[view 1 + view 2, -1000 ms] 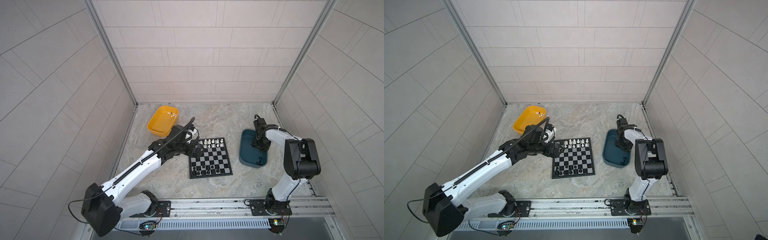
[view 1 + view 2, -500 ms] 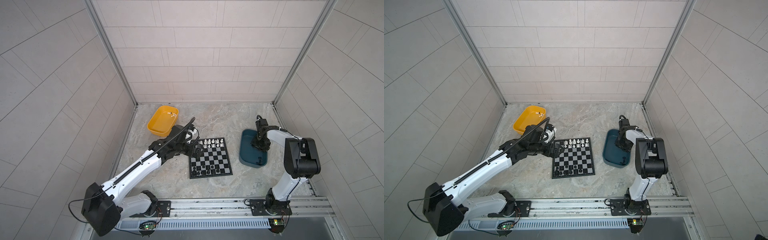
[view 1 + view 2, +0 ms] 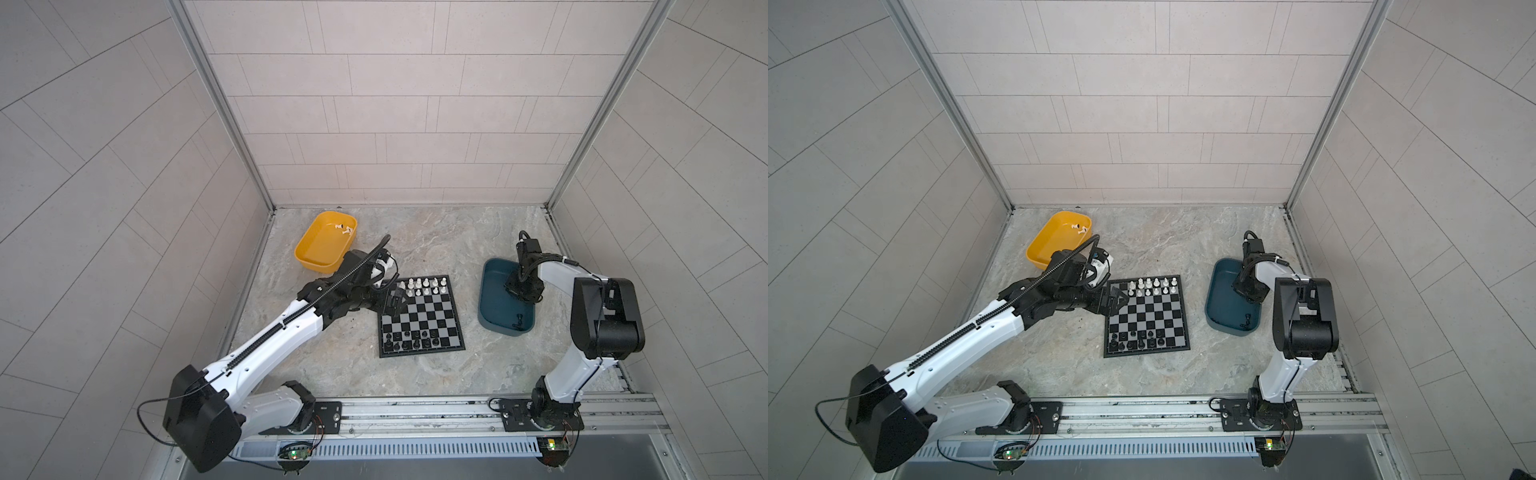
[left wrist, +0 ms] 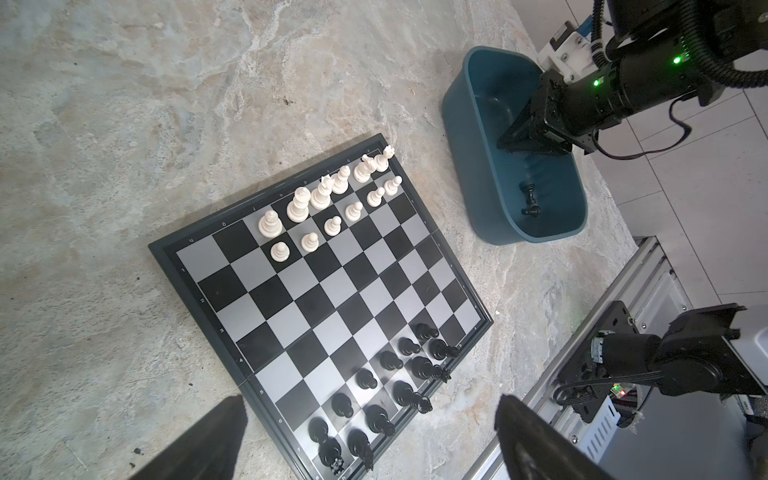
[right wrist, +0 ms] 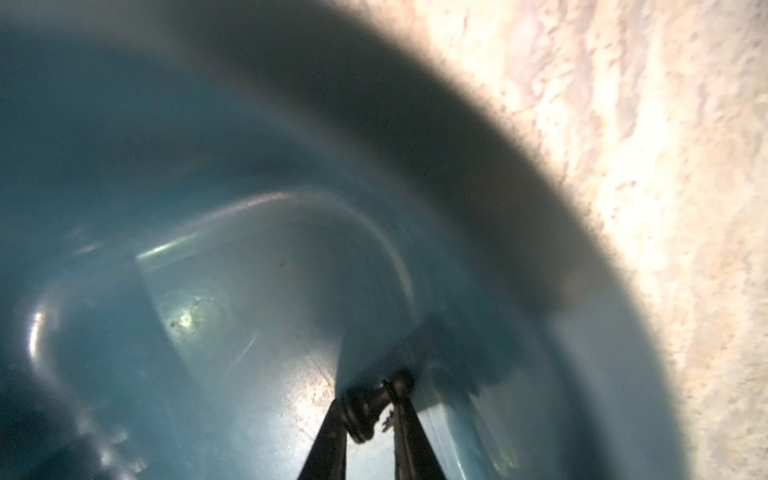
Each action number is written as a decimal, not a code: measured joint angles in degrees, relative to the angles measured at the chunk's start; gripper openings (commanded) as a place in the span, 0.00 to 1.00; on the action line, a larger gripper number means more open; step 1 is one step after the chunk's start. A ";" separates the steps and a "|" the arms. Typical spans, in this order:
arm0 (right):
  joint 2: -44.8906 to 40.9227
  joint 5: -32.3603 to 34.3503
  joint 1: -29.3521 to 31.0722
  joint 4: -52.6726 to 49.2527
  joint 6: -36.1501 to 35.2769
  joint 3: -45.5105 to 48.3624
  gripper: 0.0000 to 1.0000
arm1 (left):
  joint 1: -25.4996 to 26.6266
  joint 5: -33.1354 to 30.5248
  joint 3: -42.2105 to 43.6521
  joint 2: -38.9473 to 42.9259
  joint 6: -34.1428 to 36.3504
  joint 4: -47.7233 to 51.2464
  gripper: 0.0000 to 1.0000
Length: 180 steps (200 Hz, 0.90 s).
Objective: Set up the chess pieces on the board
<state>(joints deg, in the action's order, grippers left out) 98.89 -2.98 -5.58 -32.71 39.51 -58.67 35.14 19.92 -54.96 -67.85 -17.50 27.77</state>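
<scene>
The black piece lies at a slant across the fingers of the robot's right gripper, its head past one fingertip, so that gripper should open, back away and close on its sides (image 5: 371,404).
The board (image 3: 419,312) (image 3: 1148,316) (image 4: 332,291) lies mid-table. White chess pieces (image 3: 424,285) (image 4: 332,195) fill most of its two far rows, black ones (image 3: 409,338) (image 4: 386,386) its near rows. My left gripper (image 3: 395,299) (image 3: 1115,301) (image 4: 370,399) hangs open and holding nothing over the board's far left corner. My right gripper (image 3: 513,291) (image 4: 505,145) (image 5: 370,399) reaches down into the teal tray (image 3: 490,291) (image 5: 208,208), shut on a black chess piece (image 5: 368,405) lying across its fingers. Another black piece (image 3: 518,320) (image 4: 530,199) lies at the tray's near end.
A yellow tray (image 3: 320,249) (image 3: 1050,241) sits at the far left, behind my left arm, with two white pieces (image 3: 343,228) in its far corner. Tiled walls close in the table on three sides. A metal rail (image 3: 415,409) runs along the front.
My right gripper's jaws have drawn together around a black piece inside the teal tray. The left arm and gripper have stayed where they were, open.
</scene>
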 measured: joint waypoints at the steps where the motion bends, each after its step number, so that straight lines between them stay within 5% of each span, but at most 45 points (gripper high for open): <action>1: -0.02 0.00 0.00 0.02 0.00 0.04 0.19 | 0.00 0.00 0.00 0.00 0.00 -0.02 1.00; 29: -0.70 -0.35 -0.24 0.83 0.09 0.85 0.18 | 0.00 0.04 0.00 0.00 0.00 0.00 1.00; 118: -1.38 -2.29 -0.74 0.61 -0.39 0.61 0.40 | 0.00 0.17 0.00 0.00 -0.02 0.00 1.00; 180: 1.70 2.05 -0.96 -4.39 -6.10 -9.90 0.47 | 0.00 0.24 0.00 0.02 -0.02 -0.02 1.00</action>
<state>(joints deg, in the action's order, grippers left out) 100.60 -0.93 -6.55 -37.10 33.41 -68.58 35.14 20.16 -54.96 -67.83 -17.52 27.75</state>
